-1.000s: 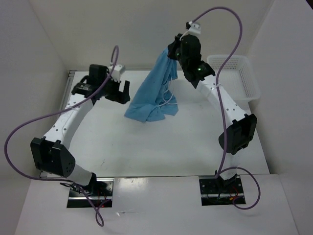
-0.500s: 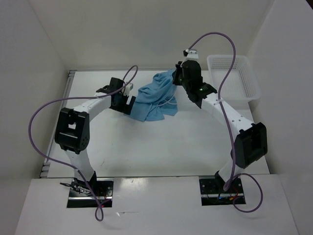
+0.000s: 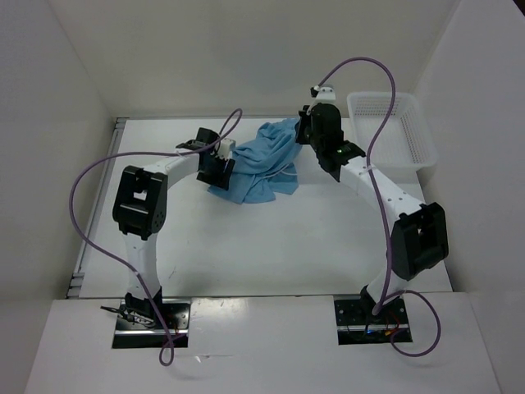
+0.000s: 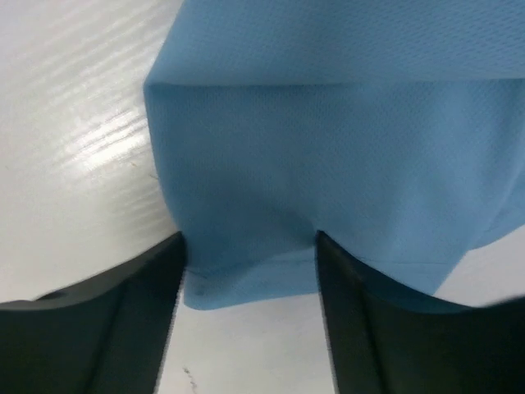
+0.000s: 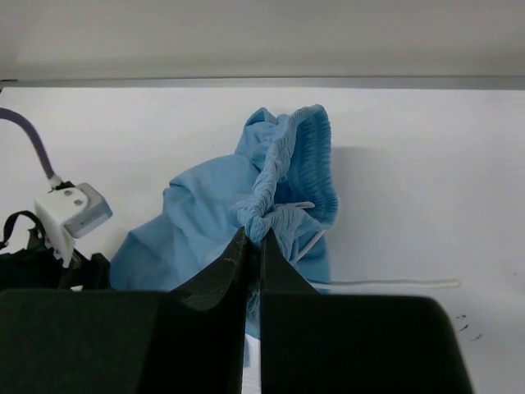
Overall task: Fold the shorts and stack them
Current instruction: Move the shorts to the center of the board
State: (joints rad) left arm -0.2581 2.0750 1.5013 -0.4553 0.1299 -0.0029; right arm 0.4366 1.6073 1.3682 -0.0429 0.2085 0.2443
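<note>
I need to let go of the waistband of the shorts with my right gripper on the white table (image 3: 285, 148), between its back edge and the white drawstring.
The light blue shorts (image 3: 262, 160) lie crumpled on the white table, far middle. My right gripper (image 3: 305, 131) is shut on their gathered waistband (image 5: 283, 185), holding that end slightly raised; the white drawstring (image 5: 385, 284) trails on the table. My left gripper (image 3: 220, 170) is open at the shorts' left edge. In the left wrist view the two black fingers (image 4: 107, 316) stand on either side of a corner of the blue fabric (image 4: 246, 271), with the cloth edge between them and lying on the table. The left wrist camera (image 5: 70, 209) shows in the right wrist view.
A white plastic mesh basket (image 3: 392, 127) stands at the far right of the table, just behind the right arm. White walls close the table on the left, back and right. Purple cables loop above both arms.
The right gripper lowered the shorts from hanging high down onto the table. The left arm swung right and its gripper reached the shorts' left edge.
</note>
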